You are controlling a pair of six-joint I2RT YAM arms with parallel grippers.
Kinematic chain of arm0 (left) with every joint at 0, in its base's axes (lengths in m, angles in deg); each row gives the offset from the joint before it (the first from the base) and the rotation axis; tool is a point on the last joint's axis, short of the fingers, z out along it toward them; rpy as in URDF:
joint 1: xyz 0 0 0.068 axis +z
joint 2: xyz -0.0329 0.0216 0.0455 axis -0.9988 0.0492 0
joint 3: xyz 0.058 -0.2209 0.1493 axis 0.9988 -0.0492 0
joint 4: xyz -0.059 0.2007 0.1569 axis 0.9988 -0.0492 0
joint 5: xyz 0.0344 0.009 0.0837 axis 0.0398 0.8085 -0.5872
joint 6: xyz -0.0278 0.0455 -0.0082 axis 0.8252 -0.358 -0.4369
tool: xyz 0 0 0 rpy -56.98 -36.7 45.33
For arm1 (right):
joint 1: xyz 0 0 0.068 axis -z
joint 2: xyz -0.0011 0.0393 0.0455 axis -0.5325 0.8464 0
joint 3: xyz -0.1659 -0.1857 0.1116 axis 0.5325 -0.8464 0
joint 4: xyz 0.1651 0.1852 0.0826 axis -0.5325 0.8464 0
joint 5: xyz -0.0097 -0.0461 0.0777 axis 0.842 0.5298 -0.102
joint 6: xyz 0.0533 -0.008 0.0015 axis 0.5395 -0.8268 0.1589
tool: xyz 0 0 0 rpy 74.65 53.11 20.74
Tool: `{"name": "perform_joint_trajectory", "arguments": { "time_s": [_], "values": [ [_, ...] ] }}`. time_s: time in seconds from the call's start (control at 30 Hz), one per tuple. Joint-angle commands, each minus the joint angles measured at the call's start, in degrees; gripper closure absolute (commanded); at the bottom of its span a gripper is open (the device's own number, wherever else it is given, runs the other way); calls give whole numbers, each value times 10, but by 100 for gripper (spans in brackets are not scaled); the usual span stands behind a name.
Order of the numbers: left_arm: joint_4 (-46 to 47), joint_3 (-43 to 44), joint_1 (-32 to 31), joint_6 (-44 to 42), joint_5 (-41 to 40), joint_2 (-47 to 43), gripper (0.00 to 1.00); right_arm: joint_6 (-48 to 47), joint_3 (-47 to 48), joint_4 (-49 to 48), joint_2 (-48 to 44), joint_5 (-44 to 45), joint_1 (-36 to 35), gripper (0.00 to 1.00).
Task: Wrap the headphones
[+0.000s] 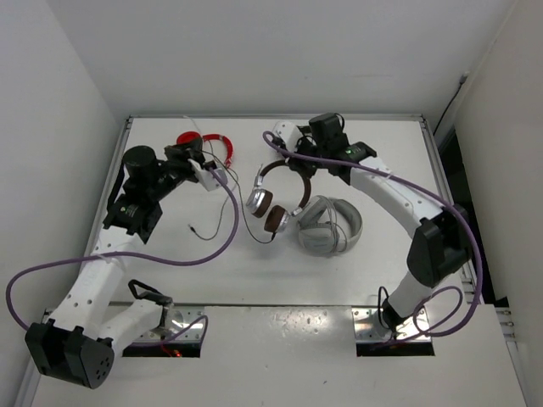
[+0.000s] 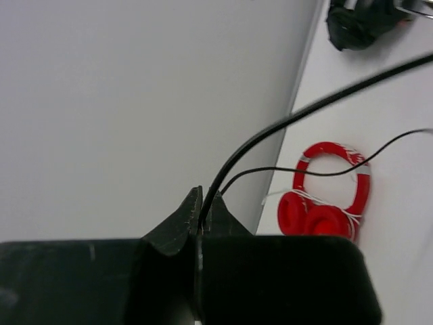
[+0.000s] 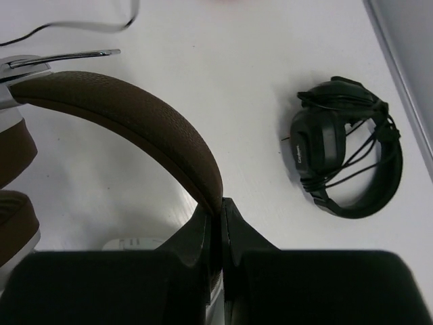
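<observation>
Next, my left gripper releases the thin black cable on the bare table (image 1: 241, 175) (image 2: 394, 157) next to the band of the red headphones.
The headphones (image 1: 271, 202), with brown headband and pads and silver cups, hang in the air above mid-table. My right gripper (image 1: 302, 163) is shut on the top of the headband (image 3: 135, 115); in the right wrist view the jaws (image 3: 220, 206) pinch the brown band's edge, and a brown ear pad (image 3: 12, 218) shows at the left edge. The thin black cable (image 1: 232, 212) runs left from the cups. My left gripper (image 1: 219, 176) is shut on that cable, which rises from between the closed tips (image 2: 201, 204) and trails to the right (image 2: 284, 169).
Red headphones (image 1: 212, 144) (image 2: 325, 203) lie at the back left, close to my left gripper. Larger light grey headphones (image 1: 329, 225) sit just right of the brown pair. A black headset with wound cord (image 3: 345, 156) lies near the back wall. White walls enclose the table.
</observation>
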Motion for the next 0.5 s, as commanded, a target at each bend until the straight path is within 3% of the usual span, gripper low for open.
{"name": "perform_joint_trajectory", "arguments": {
  "time_s": [0.0,0.47],
  "values": [
    [94,6,17,23,24,7,100,-14,61,29,18,-51,0,100],
    [151,30,29,130,26,68,100,-8,136,125,84,-68,-39,100]
  ]
}}
